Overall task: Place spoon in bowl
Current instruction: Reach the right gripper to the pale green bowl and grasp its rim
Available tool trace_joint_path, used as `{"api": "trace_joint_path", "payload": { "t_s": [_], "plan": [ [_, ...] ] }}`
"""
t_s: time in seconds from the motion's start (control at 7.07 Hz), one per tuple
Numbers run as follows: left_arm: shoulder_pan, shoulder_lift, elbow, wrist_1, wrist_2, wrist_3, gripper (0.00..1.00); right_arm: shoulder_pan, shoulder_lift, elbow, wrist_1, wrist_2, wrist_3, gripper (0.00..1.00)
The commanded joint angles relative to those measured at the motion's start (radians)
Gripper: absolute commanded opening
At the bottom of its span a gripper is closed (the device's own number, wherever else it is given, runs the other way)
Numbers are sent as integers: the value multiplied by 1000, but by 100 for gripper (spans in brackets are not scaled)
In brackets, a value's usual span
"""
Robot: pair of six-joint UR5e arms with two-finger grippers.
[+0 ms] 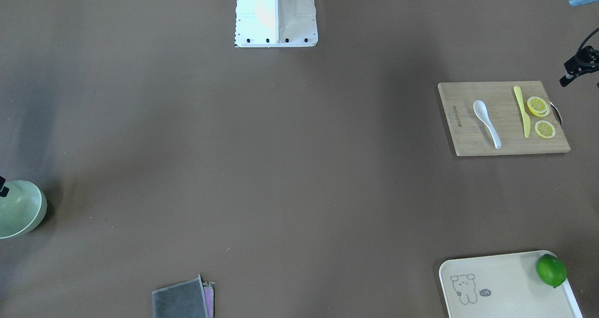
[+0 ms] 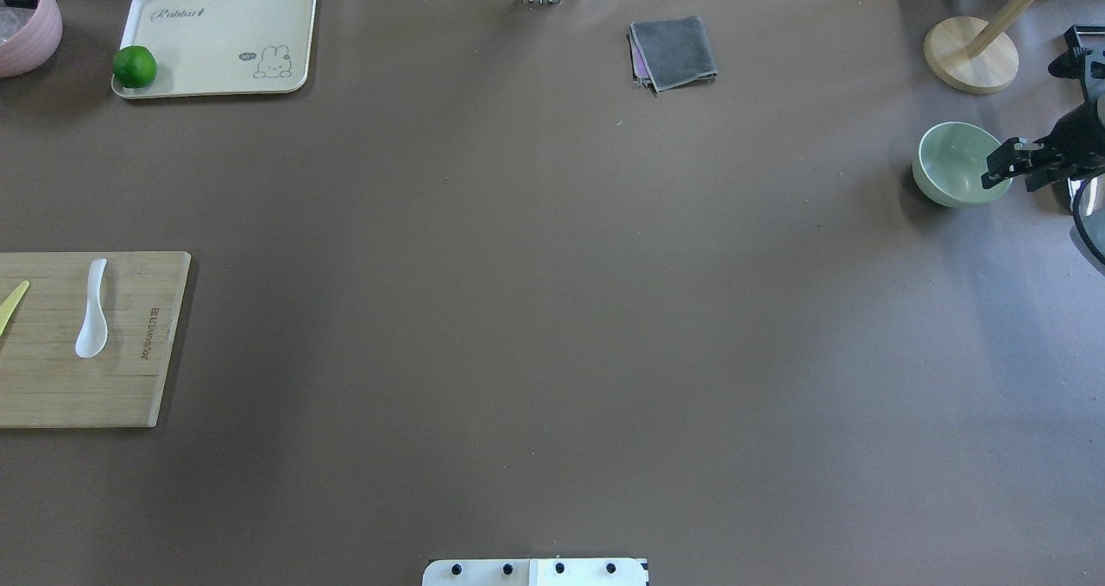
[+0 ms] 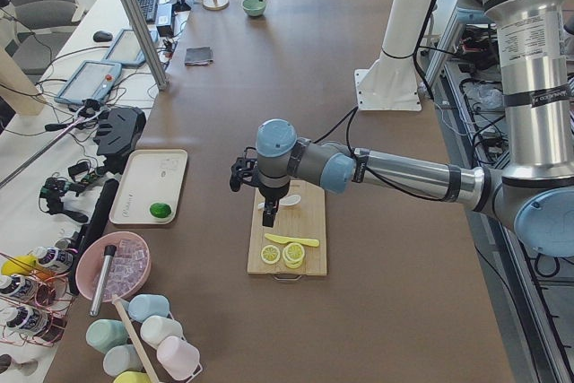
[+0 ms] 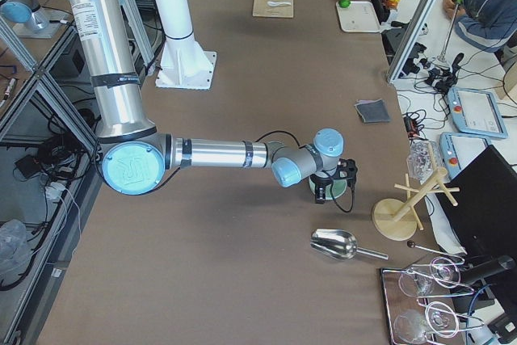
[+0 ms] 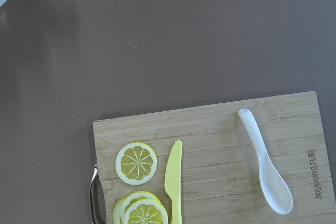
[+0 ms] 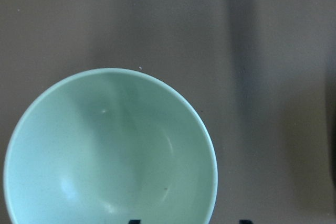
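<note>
I should move my left gripper to the white spoon on the cutting board next and close it on the middle of the spoon's handle (image 1: 492, 132) (image 5: 256, 141).
The white spoon (image 2: 92, 310) lies on a wooden cutting board (image 2: 129, 387) at the table's left end. It also shows in the front view (image 1: 486, 122) and the left wrist view (image 5: 265, 161). My left gripper (image 3: 269, 213) hangs above the board close to the spoon; it is wide open. The mint-green bowl (image 2: 956, 163) stands empty at the table's right end. My right gripper (image 2: 997, 172) hovers over the bowl's rim. In the right wrist view its fingertips (image 6: 134, 221) stand wide apart over the bowl (image 6: 105, 150), so it is open.
A pale-yellow knife (image 5: 173, 187) and lemon slices (image 5: 136, 162) share the board. A cream tray (image 2: 216, 42) with a lime (image 2: 135, 66) sits far left. A grey cloth (image 2: 675, 51), a wooden stand (image 2: 971, 51) and a metal scoop (image 4: 339, 244) lie around the bowl's end.
</note>
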State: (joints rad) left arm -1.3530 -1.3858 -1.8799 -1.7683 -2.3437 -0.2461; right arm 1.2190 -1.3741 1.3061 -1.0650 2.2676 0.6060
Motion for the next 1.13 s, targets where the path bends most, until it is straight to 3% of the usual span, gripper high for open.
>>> {"api": "trace_joint_path", "payload": {
  "t_s": [0.0,0.14,0.42,0.71,0.99],
  "plan": [
    [43,-19,67,-65,1,-42,98,-3,1,-14,0,0,11,28],
    [60,-22,67,-68,1,-65,98,-3,1,-13,0,1,12,0],
    [104,-25,65,-69,1,-129,97,-6,3,45,2,12,101,0],
    [169,-67,90,-100,1,-267,97,-91,-14,254,-4,55,347,0],
    [199,-151,163,-102,3,-291,97,-261,-23,419,-6,15,588,0]
  ]
}}
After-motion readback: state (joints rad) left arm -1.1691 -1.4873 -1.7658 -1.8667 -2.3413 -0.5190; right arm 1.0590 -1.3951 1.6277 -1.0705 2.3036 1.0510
